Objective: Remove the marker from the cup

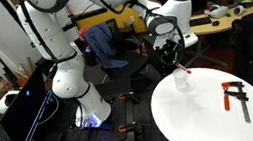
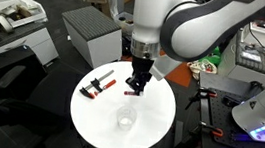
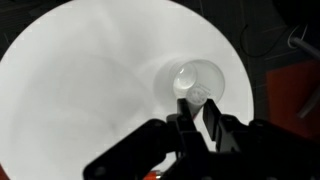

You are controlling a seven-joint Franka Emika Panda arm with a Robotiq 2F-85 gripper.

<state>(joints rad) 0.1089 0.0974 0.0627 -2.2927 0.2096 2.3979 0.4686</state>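
Note:
Next, my gripper lets go of the thin red marker on the bare middle of the round white table (image 1: 201, 118), out of the clamp's reach.
The small translucent cup (image 1: 181, 82) stands upright on the round white table (image 1: 210, 119). It also shows in an exterior view (image 2: 125, 119) and in the wrist view (image 3: 198, 82), where it looks empty. My gripper (image 1: 173, 55) hangs just above the cup, fingers pointing down, and is also seen in an exterior view (image 2: 137, 86) and the wrist view (image 3: 195, 122). It is shut on the thin pink-red marker (image 1: 181, 69), which hangs from the fingertips over the cup. The marker shows as a red bit at the fingers (image 2: 131, 85) and a thin reddish line between them (image 3: 193, 117).
A red-and-black bar clamp (image 1: 235, 98) lies on the table away from the cup, also visible in an exterior view (image 2: 98, 83). The table's edge (image 2: 81, 129) is near. Desks, chairs and cabinets surround the table.

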